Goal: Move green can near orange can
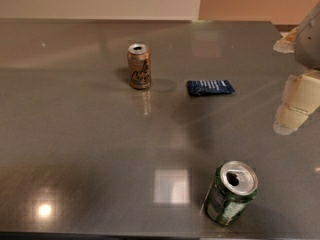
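The green can has upper sides (233, 191) just below its silver top. Next, my gripper closes on them there, so that I can carry the can to the orange can.
The green can (230, 194) stands near the front right of the grey table, dark green with white markings and a silver top with an open tab hole. The orange can (139, 66) stands upright at the back, left of centre, orange-tan with dark script. My gripper (295, 106) is at the right edge of the view, above and to the right of the green can and apart from it. It holds nothing that I can see.
A flat dark blue packet (210, 87) lies right of the orange can. The grey table (75, 134) runs to a far edge by a pale wall. Its front edge lies just below the green can.
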Controlling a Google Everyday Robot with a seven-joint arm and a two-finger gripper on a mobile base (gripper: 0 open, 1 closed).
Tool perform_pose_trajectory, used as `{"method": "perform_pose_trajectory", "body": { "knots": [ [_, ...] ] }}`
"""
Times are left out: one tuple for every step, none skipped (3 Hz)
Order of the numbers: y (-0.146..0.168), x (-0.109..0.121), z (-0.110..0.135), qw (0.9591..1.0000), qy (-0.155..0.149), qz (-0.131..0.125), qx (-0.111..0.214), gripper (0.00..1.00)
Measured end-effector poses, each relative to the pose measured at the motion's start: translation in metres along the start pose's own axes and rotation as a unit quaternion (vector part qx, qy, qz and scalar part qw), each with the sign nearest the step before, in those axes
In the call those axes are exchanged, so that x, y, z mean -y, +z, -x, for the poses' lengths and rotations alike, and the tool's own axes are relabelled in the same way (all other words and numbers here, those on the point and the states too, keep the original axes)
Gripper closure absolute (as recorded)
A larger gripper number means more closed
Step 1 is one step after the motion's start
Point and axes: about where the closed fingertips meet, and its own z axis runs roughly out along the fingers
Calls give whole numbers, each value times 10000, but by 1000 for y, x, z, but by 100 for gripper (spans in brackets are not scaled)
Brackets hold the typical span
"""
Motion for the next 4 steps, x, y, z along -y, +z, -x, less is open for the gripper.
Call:
{"method": "perform_pose_trajectory", "body": {
  "knots": [
    [-1, 1, 2, 10000, -30, -78, -19, 0],
    [3, -8, 1, 9989, -452, 97, -81, 0],
    [11, -32, -6, 9928, -1095, 488, 24, 0],
    [18, -64, -10, 9810, -1688, 901, 333, 0]
  ]
}}
